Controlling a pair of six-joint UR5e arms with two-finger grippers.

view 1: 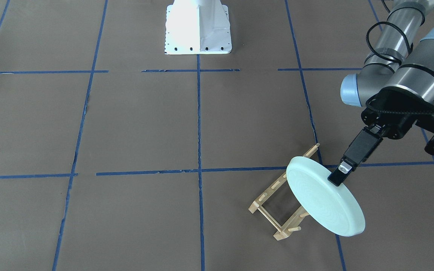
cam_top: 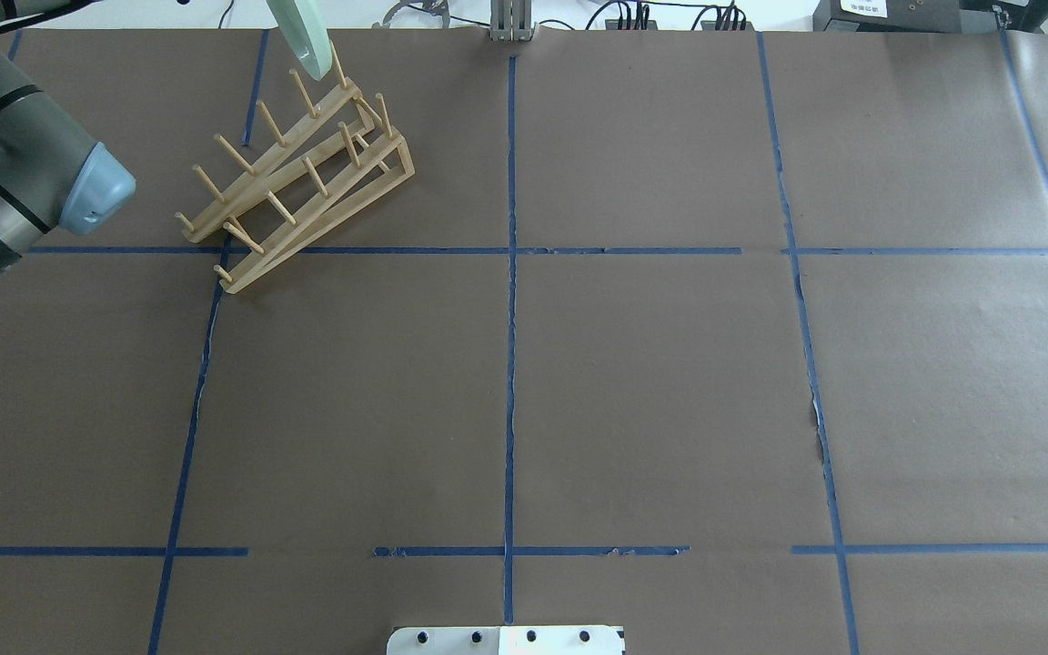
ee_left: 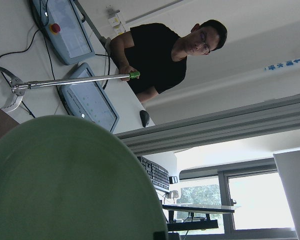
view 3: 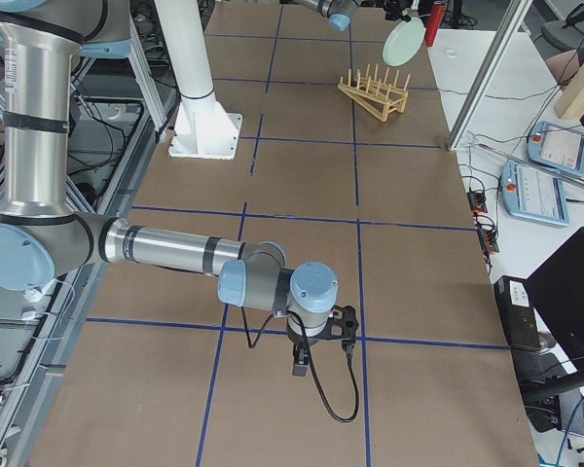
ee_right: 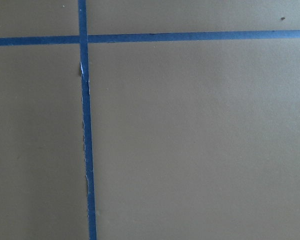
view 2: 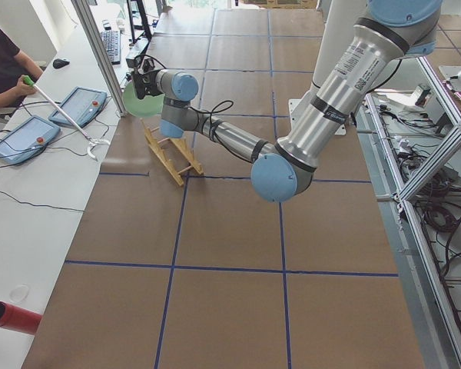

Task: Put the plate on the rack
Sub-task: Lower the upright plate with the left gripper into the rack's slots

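Note:
Next, my left gripper lets go of the plate upright between the last pegs at the rack's end [view 1: 289,201] farthest from the base.
My left gripper [view 1: 336,180] is shut on the rim of the pale mint-green plate [view 1: 324,197] and holds it on edge, tilted, in the air. The plate hangs over the end of the light-wood rack [view 1: 277,207] that is farthest from the robot's base. Whether the plate touches the pegs I cannot tell. In the overhead view only the plate's lower edge [cam_top: 303,41] shows, above the rack [cam_top: 297,182]. The plate fills the lower left of the left wrist view [ee_left: 65,185]. My right gripper [view 3: 302,362] hangs low over bare table, far from the rack; I cannot tell whether it is open.
The white robot base [view 1: 198,28] stands mid-table. Blue tape lines grid the brown table. Beyond the far edge, a side table holds teach pendants [view 2: 21,138]. An operator [ee_left: 165,55] there holds a grabber stick [view 2: 61,108]. A red cylinder [view 2: 11,317] lies there too.

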